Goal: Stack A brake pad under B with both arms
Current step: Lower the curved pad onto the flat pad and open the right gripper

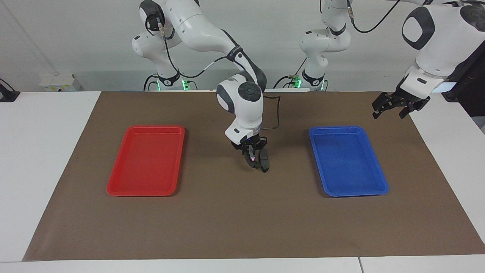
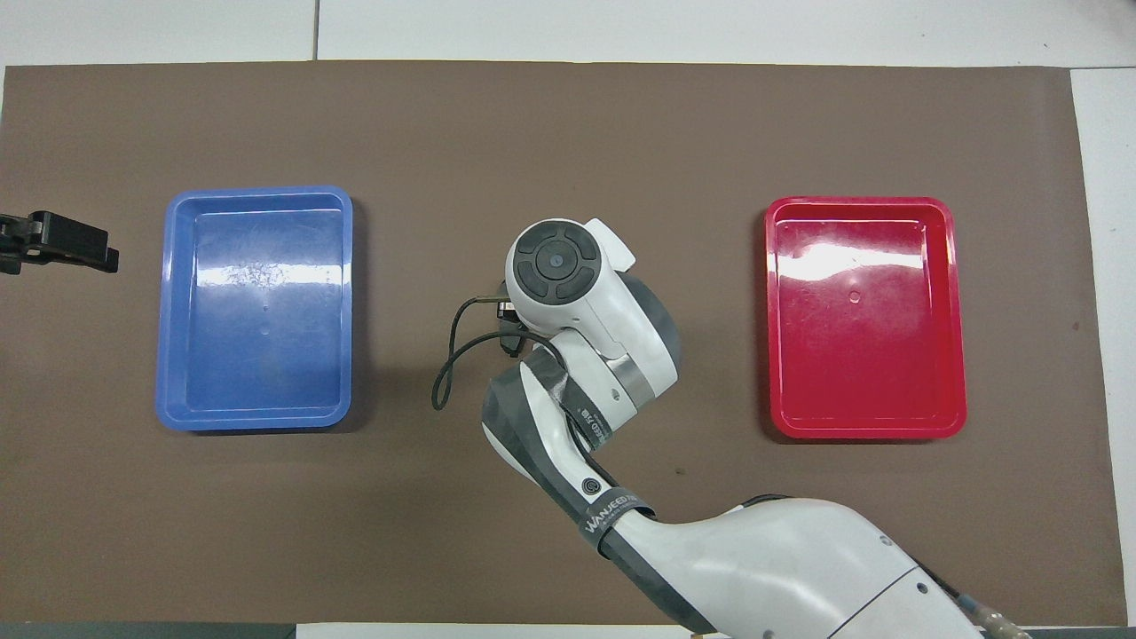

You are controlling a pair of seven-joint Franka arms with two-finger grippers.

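Note:
My right gripper will let go of the dark brake piece on the brown mat [image 2: 514, 320] between the trays, a little closer to the blue tray.
My right gripper [image 1: 256, 162] points down just above the brown mat [image 1: 242, 220], midway between the two trays. It is shut on a dark, narrow brake piece [image 1: 264, 161] that hangs on edge, its lower end close to the mat. I cannot tell whether this is the short A brake pad or the longer B. In the overhead view the right wrist [image 2: 555, 266] hides most of the gripper and the piece, but a dark end pokes out beside it. No other brake piece shows in either view. My left gripper [image 1: 398, 105] is open and empty, raised over the mat's edge at the left arm's end, and also shows in the overhead view [image 2: 58, 241].
An empty red tray [image 1: 146, 161] lies toward the right arm's end and shows in the overhead view [image 2: 865, 315]. An empty blue tray [image 1: 346, 161] lies toward the left arm's end and shows in the overhead view [image 2: 257, 306]. A black cable [image 2: 448, 355] loops off the right wrist.

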